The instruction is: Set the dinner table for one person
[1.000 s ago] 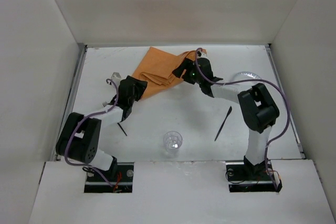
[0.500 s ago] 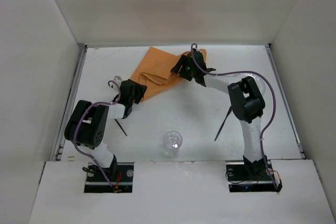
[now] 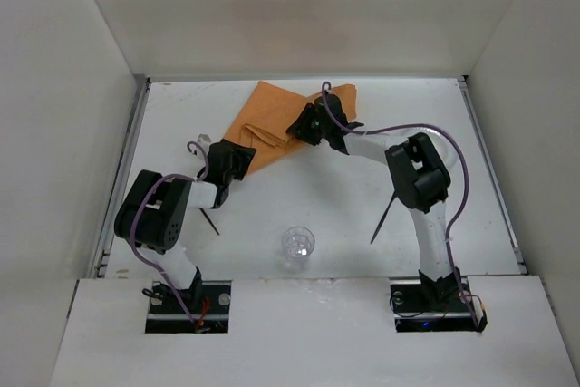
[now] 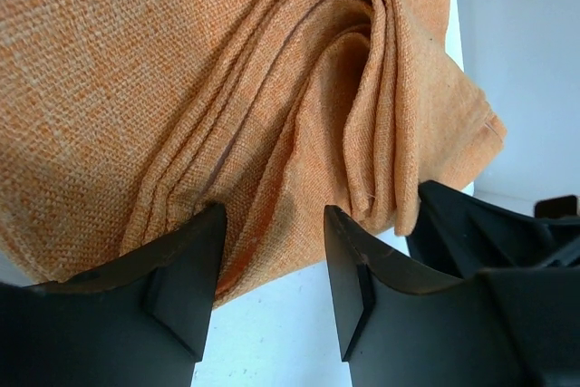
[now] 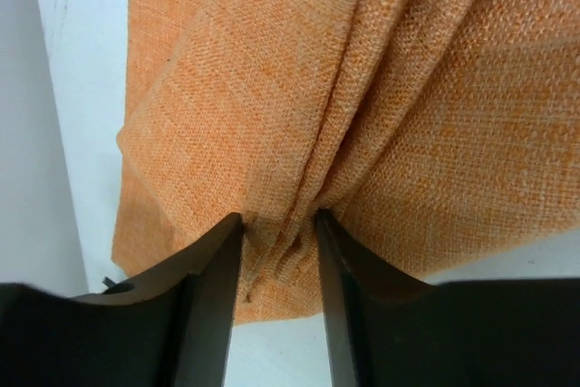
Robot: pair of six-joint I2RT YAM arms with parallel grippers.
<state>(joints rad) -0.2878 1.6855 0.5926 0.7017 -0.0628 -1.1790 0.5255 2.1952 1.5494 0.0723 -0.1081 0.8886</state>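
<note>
The near edge of the mat is bunched up in folds, so the robot's right gripper needs to pinch the folds' loose end (image 5: 283, 256) and pull it away from the left gripper.
An orange cloth mat (image 3: 267, 115) lies crumpled at the back of the white dinner table (image 3: 317, 188). My left gripper (image 3: 240, 156) is at the mat's near left edge. In the left wrist view its jaws (image 4: 272, 224) stand apart with the mat's folded edge (image 4: 181, 88) lying between the tips. My right gripper (image 3: 297, 124) is at the mat's near right edge. In the right wrist view its jaws (image 5: 279, 224) stand apart around bunched folds of the mat (image 5: 272, 70). The right gripper's black body shows in the left wrist view (image 4: 489, 242).
A clear cup (image 3: 297, 244) stands near the front middle. A black utensil (image 3: 385, 212) lies to its right and another (image 3: 211, 222) to its left. A clear plate (image 3: 433, 130) is partly hidden behind the right arm. Metal rails edge the table.
My right gripper has moved left along the mat's near edge, closer to the left gripper, and the mat has stayed bunched. The left gripper has shifted slightly right.
</note>
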